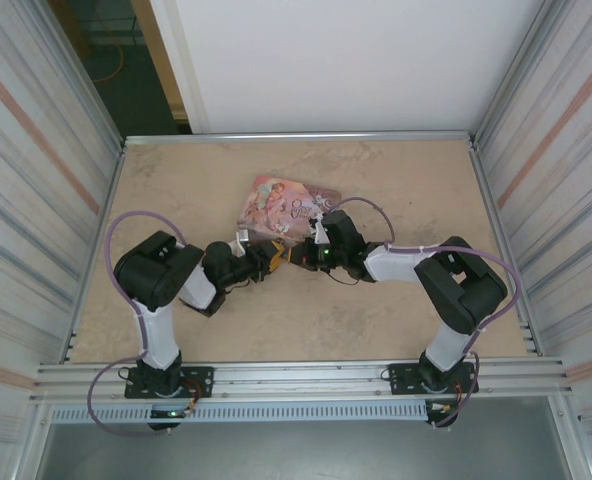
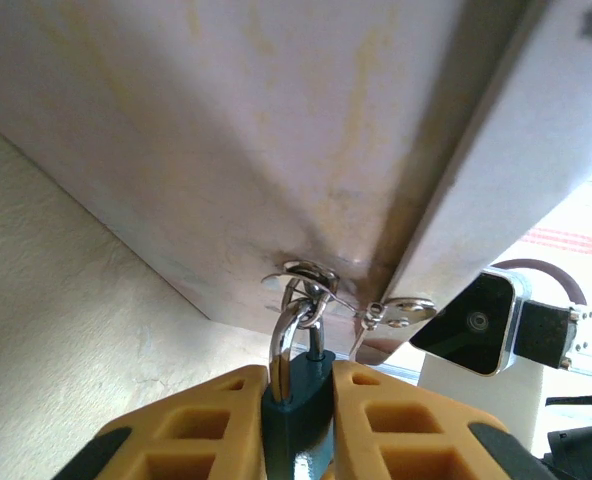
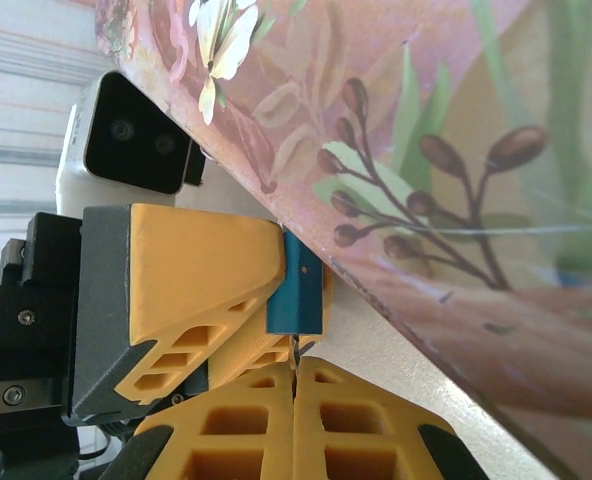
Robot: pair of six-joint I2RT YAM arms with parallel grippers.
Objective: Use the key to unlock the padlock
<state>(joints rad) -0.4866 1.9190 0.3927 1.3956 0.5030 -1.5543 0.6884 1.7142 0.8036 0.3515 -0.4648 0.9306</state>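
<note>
The wrist of the robot's right gripper crowds the tin's edge, so that gripper should open, back away and roll to take the key [image 3: 295,347] at a new angle before turning it.
The small blue padlock [image 2: 298,400] hangs by its silver shackle [image 2: 288,330] from the clasp ring on the pink illustrated tin [image 2: 276,150]. My left gripper [image 2: 298,378] is shut on the padlock's body, one yellow finger on each side. In the right wrist view the padlock [image 3: 298,290] sits against the tin's edge [image 3: 426,150] between the left gripper's fingers [image 3: 201,265]. Just below it, my right gripper [image 3: 296,368] is shut on the key [image 3: 297,350], whose thin blade points up at the padlock's underside. From above, both grippers [image 1: 269,257] [image 1: 298,255] meet tip to tip at the tin's [image 1: 286,205] near edge.
The tin lies flat on the beige tabletop [image 1: 396,190] at mid-depth. Ribbed walls close in both sides [image 1: 36,200] and a metal rail [image 1: 296,378] runs along the near edge. The right wrist's camera housing [image 2: 476,325] is close beside the padlock.
</note>
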